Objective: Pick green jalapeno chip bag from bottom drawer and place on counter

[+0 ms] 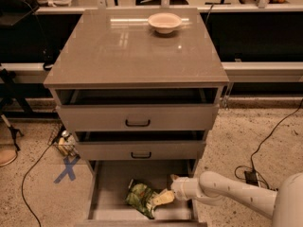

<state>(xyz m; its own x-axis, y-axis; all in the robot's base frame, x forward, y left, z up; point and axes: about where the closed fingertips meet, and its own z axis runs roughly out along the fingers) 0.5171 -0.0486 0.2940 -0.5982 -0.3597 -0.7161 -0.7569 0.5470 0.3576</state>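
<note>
Next, my gripper grabs the green jalapeno chip bag halfway along the bag's edge [151, 199] that is nearest the white arm.
The green jalapeno chip bag [140, 197] lies crumpled on the floor of the open bottom drawer [106, 193], near its front middle. My gripper [160, 198] reaches in from the right on a white arm [227, 192], and its pale fingers touch the bag's right edge. The counter [118, 51] is the glossy grey-brown top of the cabinet, above and behind the gripper.
A pale round bowl [164, 22] stands at the counter's back, right of the middle. The two upper drawers [137, 118] with black handles stand partly open above the bottom drawer. Cables [265, 141] run over the floor on the right, and a blue tape cross [66, 169] marks the floor on the left.
</note>
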